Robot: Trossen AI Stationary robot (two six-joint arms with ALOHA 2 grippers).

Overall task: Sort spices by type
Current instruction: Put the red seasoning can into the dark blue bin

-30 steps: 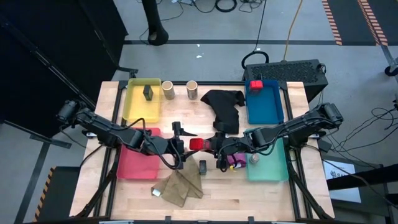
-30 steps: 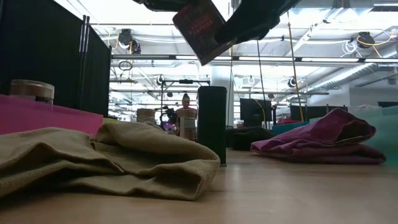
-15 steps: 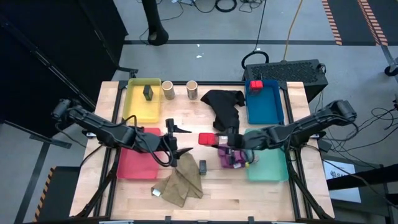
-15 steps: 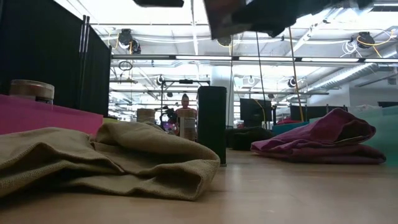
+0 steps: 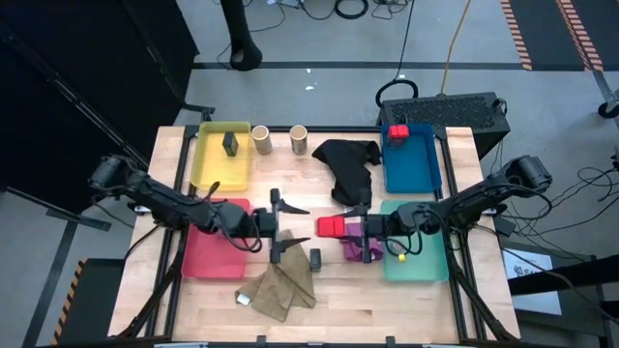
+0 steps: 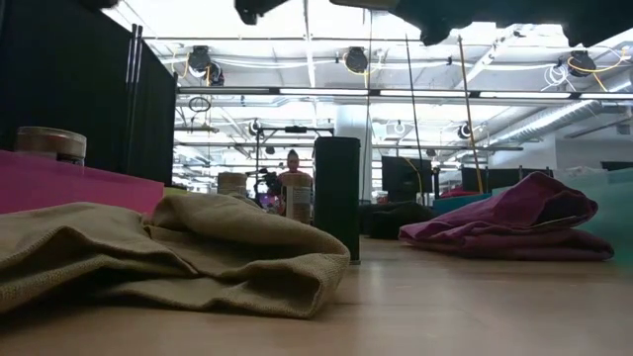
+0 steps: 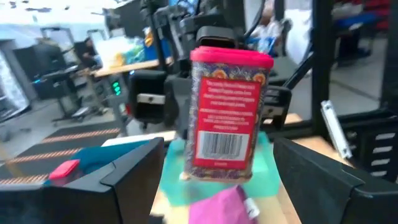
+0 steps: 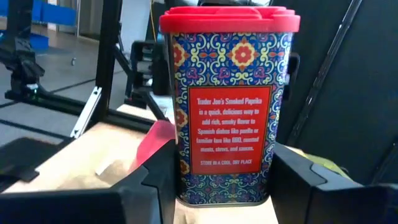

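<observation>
The robot's right gripper holds the tin's lower part, so the left gripper should take the tin and tip its lid (image 8: 229,20) toward the right gripper for a grip on the lid end.
A red-lidded spice tin (image 5: 332,227) with a patterned label hangs upright above the table's middle, with my right gripper (image 5: 346,229) shut on it. My left gripper (image 5: 301,223) faces the tin (image 7: 227,112) from the table's left, level and open, its fingertips just short of it. Two tan cylinders (image 5: 261,140) stand on their bases at the far edge. A dark block (image 5: 230,143) stands in the yellow tray (image 5: 208,164). A red box (image 5: 397,131) sits in the blue tray (image 5: 411,169). Another dark block (image 6: 336,198) stands upright on the table. My right gripper pinches the tin's lower part (image 8: 186,186) between its two fingers (image 8: 149,186), one on each broad side. The fingers come level from the table's right. The tin stands upright in the hold, lid up, lifted clear of the table.
A black cloth (image 5: 348,169), a purple cloth (image 5: 356,249) and a khaki cloth (image 5: 280,290) lie on the table. A pink tray (image 5: 208,253) carries a small jar (image 6: 49,143). A teal tray (image 5: 426,259) is on the right.
My right gripper has tipped from slanting downward to level and gone a little toward the table's right with the tin. The tin was tilted and now stands upright. My left gripper has also tipped up to level and stays open.
</observation>
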